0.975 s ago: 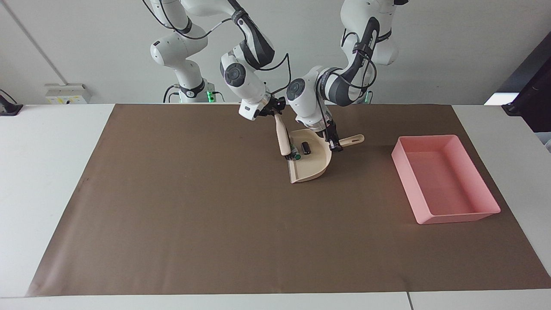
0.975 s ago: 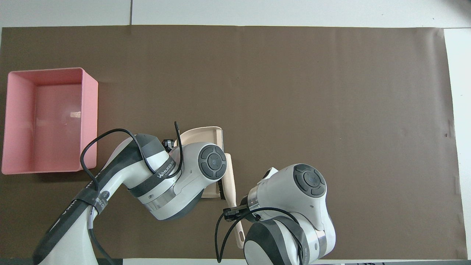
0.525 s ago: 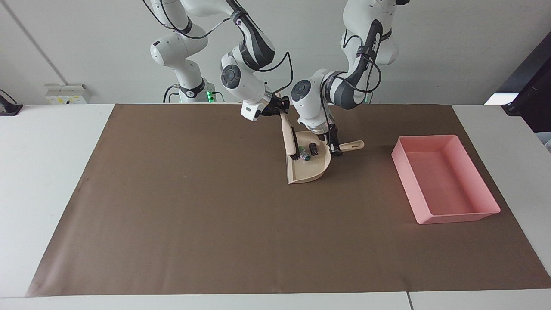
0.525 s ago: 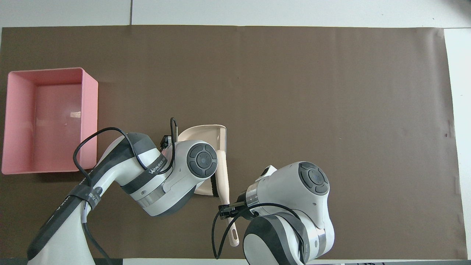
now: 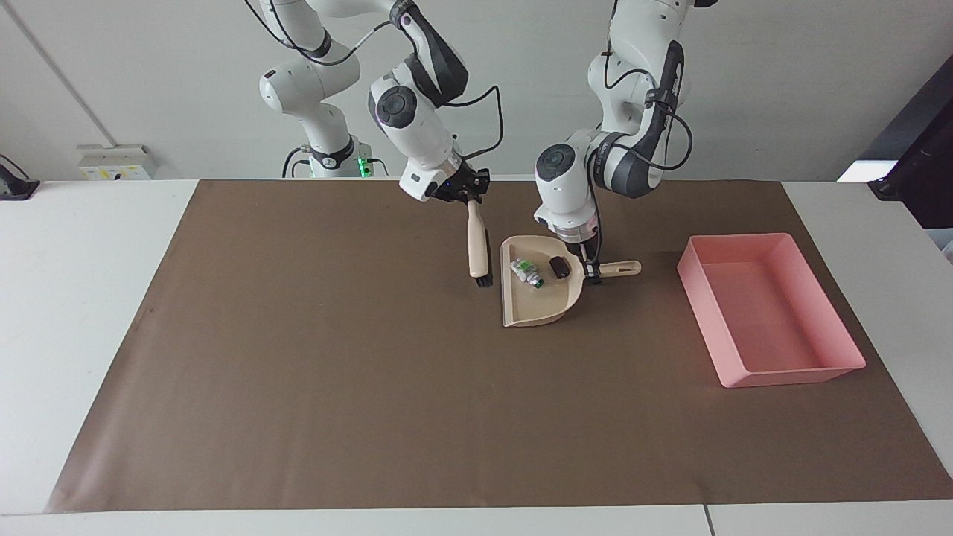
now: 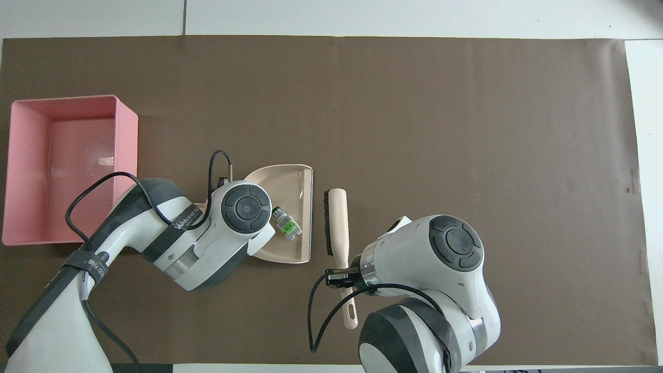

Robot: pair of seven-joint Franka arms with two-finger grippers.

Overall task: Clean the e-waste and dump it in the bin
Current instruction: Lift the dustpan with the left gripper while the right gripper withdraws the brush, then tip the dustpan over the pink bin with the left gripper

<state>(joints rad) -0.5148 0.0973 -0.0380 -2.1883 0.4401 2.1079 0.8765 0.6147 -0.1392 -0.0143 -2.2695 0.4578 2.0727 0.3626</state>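
Note:
The robot's right gripper should release the beige brush on the bare mat [image 6: 548, 221] toward the end opposite the pink bin.
The beige dustpan [image 5: 537, 301] is held by its handle in my shut left gripper [image 5: 593, 274], roughly level at the mat. In it lie the e-waste: a white part with a green end [image 5: 526, 271] and a dark short cylinder [image 5: 558, 266]. My right gripper [image 5: 467, 199] is shut on the handle of a beige brush [image 5: 477, 249], which hangs bristles down beside the dustpan's open edge. The overhead view shows the dustpan [image 6: 290, 181], white-green part [image 6: 286, 226] and brush [image 6: 337, 217]; my left wrist hides the cylinder there. The pink bin [image 5: 793, 374] is empty.
A brown mat [image 5: 335, 372] covers most of the white table. The pink bin [image 6: 127, 155] stands on the mat toward the left arm's end, a short gap from the dustpan handle. A dark monitor [image 5: 919, 171] stands off the table past the bin.
The brush swept the parts deeper into the dustpan, then drew out toward the right arm's end. The dustpan levelled and shifted slightly toward the bin. The right arm rose.

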